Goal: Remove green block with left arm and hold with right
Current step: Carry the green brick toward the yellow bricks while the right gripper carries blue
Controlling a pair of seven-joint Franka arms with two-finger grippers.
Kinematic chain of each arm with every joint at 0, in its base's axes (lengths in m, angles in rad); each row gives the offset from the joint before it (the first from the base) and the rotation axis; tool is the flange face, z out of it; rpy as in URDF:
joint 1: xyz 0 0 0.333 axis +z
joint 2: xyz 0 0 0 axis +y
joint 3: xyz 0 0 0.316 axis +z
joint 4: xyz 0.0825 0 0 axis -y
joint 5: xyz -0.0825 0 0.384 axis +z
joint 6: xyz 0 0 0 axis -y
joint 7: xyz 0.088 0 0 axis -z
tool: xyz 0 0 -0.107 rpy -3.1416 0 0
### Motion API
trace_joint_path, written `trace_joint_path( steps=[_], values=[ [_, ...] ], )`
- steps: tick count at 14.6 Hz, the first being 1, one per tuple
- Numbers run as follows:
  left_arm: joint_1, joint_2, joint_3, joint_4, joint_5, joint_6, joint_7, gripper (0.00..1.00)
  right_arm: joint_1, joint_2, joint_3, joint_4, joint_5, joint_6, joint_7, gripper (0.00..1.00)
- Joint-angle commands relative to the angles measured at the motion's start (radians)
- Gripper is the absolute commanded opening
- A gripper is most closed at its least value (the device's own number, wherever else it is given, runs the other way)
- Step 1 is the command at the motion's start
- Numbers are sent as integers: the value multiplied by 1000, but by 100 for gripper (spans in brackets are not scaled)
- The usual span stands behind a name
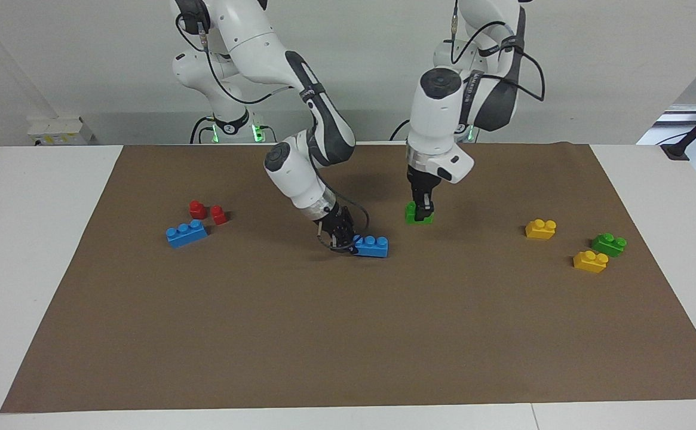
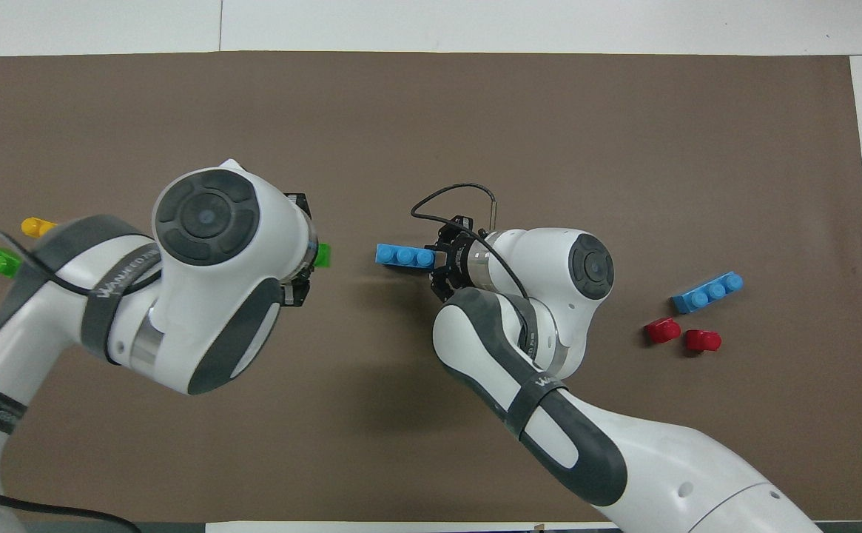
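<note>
My left gripper has the green block. It will let go of the green block on the mat (image 2: 134,209) near the yellow brick, toward the blue bricks.
The green block (image 1: 412,215) (image 2: 322,255), a small two-stud brick, hangs in my left gripper (image 1: 424,210), which is shut on it from above. It is clear of the blue brick (image 1: 374,246) (image 2: 404,255) and is over the mat, toward the left arm's end from that brick. This blue three-stud brick is held just over the mat. My right gripper (image 1: 348,242) (image 2: 442,260) is low beside it, shut on its end. In the overhead view the left wrist hides most of the left gripper.
A second blue brick (image 1: 186,233) and two red pieces (image 1: 197,209) lie toward the right arm's end. Two yellow bricks (image 1: 540,229) (image 1: 590,261) and another green brick (image 1: 609,243) lie toward the left arm's end. A brown mat (image 1: 348,334) covers the table.
</note>
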Motion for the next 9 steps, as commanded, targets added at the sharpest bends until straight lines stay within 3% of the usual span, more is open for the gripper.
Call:
trace_joint_path(
  steps=[1, 6, 9],
  values=[
    [104, -10, -6, 2, -22, -38, 192, 0, -147, -53, -1, 67, -27, -205, -108, 0],
    [302, -7, -5, -10, -76, -7, 587, 0, -436, -134, -1, 90, -159, -515, -355, 0],
    [384, 5, -3, -18, -85, 40, 755, 0, -576, -159, -1, 32, -163, -592, -496, 0]
  ],
)
